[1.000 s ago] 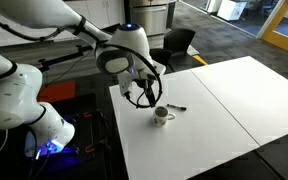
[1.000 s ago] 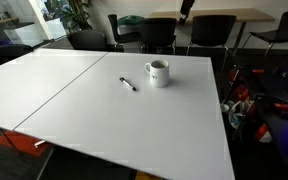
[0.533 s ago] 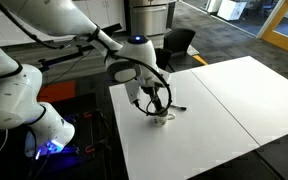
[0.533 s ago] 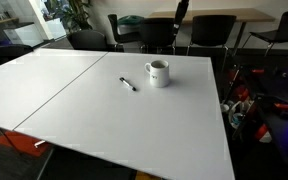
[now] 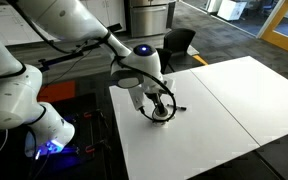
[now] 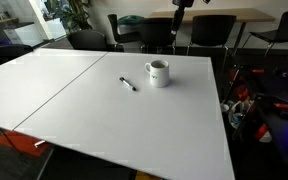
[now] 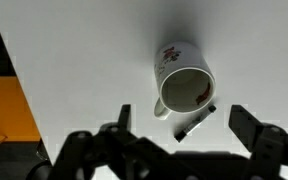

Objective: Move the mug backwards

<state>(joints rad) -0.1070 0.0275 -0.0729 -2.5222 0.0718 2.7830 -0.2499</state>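
My gripper should move down next to the mug's rim (image 5: 161, 111) (image 7: 162, 87) beside the mug's handle and close on it there, so that I can move the mug backwards.
The small cream mug (image 7: 184, 82) with a side handle and a red mark on its wall stands on the white table (image 7: 74, 60). In the wrist view it lies just ahead of my open gripper (image 7: 187, 130), whose two dark fingers flank it from above. A thin black pen (image 7: 195, 122) lies beside the mug, between the fingers. In an exterior view my gripper (image 5: 160, 104) hangs right over the mug (image 5: 162, 115) and partly hides it. In an exterior view the mug (image 6: 159, 72) and the pen (image 6: 129, 84) show plainly, and the gripper's fingers show too, at the top edge.
The white table (image 5: 214, 100) is two panels joined by a seam (image 6: 54, 90). Black chairs (image 6: 154, 35) stand behind it. The robot base and cables (image 5: 44, 130) sit beside the table's edge (image 5: 119, 130).
The arm has swung over and come down above the mug, which it now partly covers. The mug and pen have not moved.
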